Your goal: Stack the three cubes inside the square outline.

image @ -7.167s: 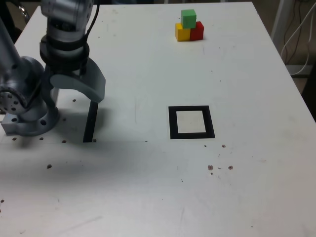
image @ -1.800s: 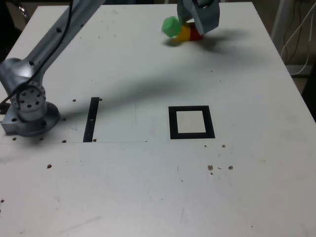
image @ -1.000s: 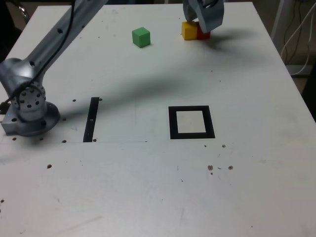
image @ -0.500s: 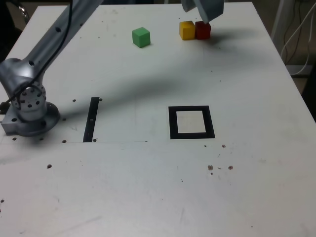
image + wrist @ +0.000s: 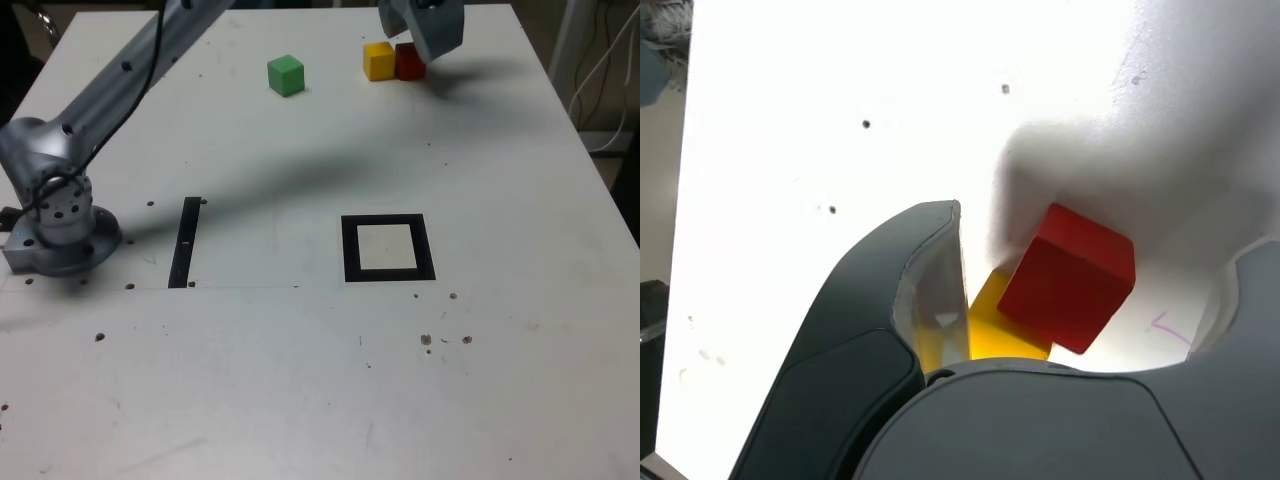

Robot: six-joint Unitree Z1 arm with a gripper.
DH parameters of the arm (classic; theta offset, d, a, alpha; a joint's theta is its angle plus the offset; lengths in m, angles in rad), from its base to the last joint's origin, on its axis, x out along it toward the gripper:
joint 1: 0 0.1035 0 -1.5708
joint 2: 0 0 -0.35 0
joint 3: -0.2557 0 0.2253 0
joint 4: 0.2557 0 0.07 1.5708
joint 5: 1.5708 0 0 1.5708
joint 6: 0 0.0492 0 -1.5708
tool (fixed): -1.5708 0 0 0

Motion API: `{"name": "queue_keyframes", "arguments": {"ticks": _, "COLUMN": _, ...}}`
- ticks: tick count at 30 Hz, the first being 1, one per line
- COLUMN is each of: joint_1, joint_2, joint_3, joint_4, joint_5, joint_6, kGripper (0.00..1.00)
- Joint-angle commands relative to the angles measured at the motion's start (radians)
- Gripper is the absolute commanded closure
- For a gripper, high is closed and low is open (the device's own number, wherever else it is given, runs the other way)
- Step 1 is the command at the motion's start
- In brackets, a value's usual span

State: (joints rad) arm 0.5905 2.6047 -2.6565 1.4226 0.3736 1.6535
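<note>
The red cube sits crooked between the gripper's fingers and against the yellow cube, so the gripper needs to lower and close on the red cube alone (image 5: 1068, 283) before it lifts.
The green cube (image 5: 286, 75) sits alone on the table, apart from the other two cubes. The yellow cube (image 5: 378, 60) and the red cube (image 5: 407, 63) stand side by side at the far edge, touching. My gripper (image 5: 428, 45) hovers over the red cube and hides part of it. In the wrist view the gripper (image 5: 1105, 235) is open, with the red cube (image 5: 1070, 275) between the wide jaws and touching neither. The yellow cube (image 5: 990, 325) sits beside one finger (image 5: 890, 330). The square outline (image 5: 348, 247) lies empty nearer the camera.
A thin black strip (image 5: 184, 242) lies on the table near the arm's base (image 5: 58, 225) at the exterior view's left. The arm stretches across the table's far left. Cables hang beyond the table's right edge (image 5: 575, 120).
The green cube fell off the yellow and red pair earlier and now rests to their left. Over the last second the gripper shifted slightly right.
</note>
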Motion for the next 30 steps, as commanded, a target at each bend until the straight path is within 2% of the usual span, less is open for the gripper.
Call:
{"name": "queue_keyframes", "arguments": {"ticks": 1, "joint_1": 0.0, "joint_2": 0.016, "joint_3": -0.011, "joint_4": 0.008, "joint_5": -0.004, "joint_6": 0.003, "kGripper": 0.11}}
{"name": "queue_keyframes", "arguments": {"ticks": 10, "joint_1": 0.001, "joint_2": 0.012, "joint_3": 0.017, "joint_4": 0.036, "joint_5": -0.008, "joint_6": 0.016, "kGripper": 0.15}}
{"name": "queue_keyframes", "arguments": {"ticks": 17, "joint_1": 0.002, "joint_2": 0.011, "joint_3": 0.028, "joint_4": 0.033, "joint_5": -0.037, "joint_6": 0.017, "kGripper": 0.21}}
{"name": "queue_keyframes", "arguments": {"ticks": 25, "joint_1": 0.006, "joint_2": 0.012, "joint_3": 0.024, "joint_4": 0.02, "joint_5": -0.096, "joint_6": 0.013, "kGripper": 0.46}}
{"name": "queue_keyframes", "arguments": {"ticks": 30, "joint_1": 0.01, "joint_2": 0.012, "joint_3": 0.025, "joint_4": 0.019, "joint_5": -0.115, "joint_6": 0.009, "kGripper": 0.56}}
